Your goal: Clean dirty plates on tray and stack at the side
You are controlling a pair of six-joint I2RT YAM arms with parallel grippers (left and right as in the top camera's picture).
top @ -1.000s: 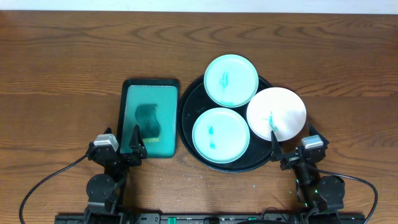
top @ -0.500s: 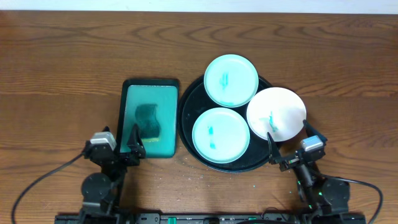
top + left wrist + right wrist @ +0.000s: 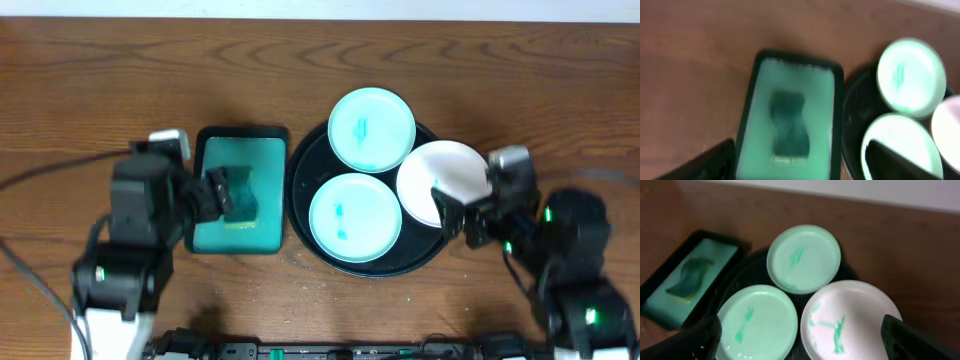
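Note:
I need to next move my left gripper to the dark sponge in the teal tray and close it on the sponge's narrow middle (image 3: pixel 240 194) (image 3: pixel 787 123).
Three plates lie on the black tray (image 3: pixel 310 165): a mint one at the back (image 3: pixel 372 128), a mint one at the front (image 3: pixel 355 217) and a white one (image 3: pixel 447 175) over the right rim. All three carry teal smears. My left gripper (image 3: pixel 215 195) is open and empty, raised over the teal sponge tray (image 3: pixel 240 235). My right gripper (image 3: pixel 452 212) is open and empty, raised over the white plate's near edge. The right wrist view shows the back plate (image 3: pixel 803 258), the front plate (image 3: pixel 757 322) and the white plate (image 3: pixel 850 320) between my open fingers (image 3: pixel 805 347).
The rectangular teal tray (image 3: pixel 760 100) holds a dark sponge (image 3: pixel 789 122) and sits left of the black tray; the blurred left wrist view shows it between my open fingers (image 3: pixel 800 165). Bare wooden table lies on both sides and at the back.
Both arms have lifted from their low pose at the front edge and moved forward. The left gripper is now over the sponge tray, the right over the white plate. The plates have not moved.

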